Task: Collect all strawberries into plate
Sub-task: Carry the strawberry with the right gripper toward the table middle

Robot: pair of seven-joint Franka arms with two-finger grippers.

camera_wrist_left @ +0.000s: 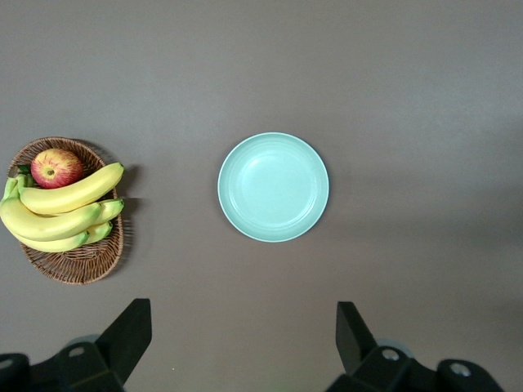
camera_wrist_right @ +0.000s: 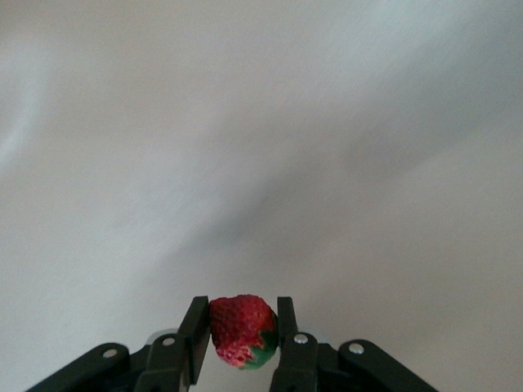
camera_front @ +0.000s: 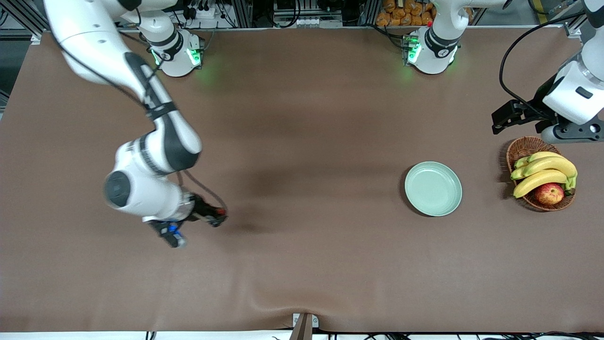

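The right gripper should release the strawberry, now held well above the cloth, on bare brown cloth about midway (camera_front: 335,184) between this gripper and the plate.
My right gripper (camera_wrist_right: 241,304) is shut on a small red strawberry (camera_wrist_right: 239,330) with a green cap, pinched between its two fingers. In the front view this gripper (camera_front: 218,219) hangs well above the brown cloth toward the right arm's end of the table. The pale mint-green plate (camera_front: 433,189) lies bare toward the left arm's end, well apart from that gripper. My left gripper (camera_front: 506,117) waits open, up in the air near the wicker basket. Its wrist view looks down on the plate (camera_wrist_left: 273,187), and nothing sits between the left gripper's (camera_wrist_left: 243,314) fingers.
A brown wicker basket (camera_front: 523,145) with bananas (camera_front: 542,171) and a red-yellow apple (camera_front: 549,193) stands beside the plate, at the left arm's end. Brown cloth (camera_front: 306,236) covers the table, with a wrinkle near its front edge.
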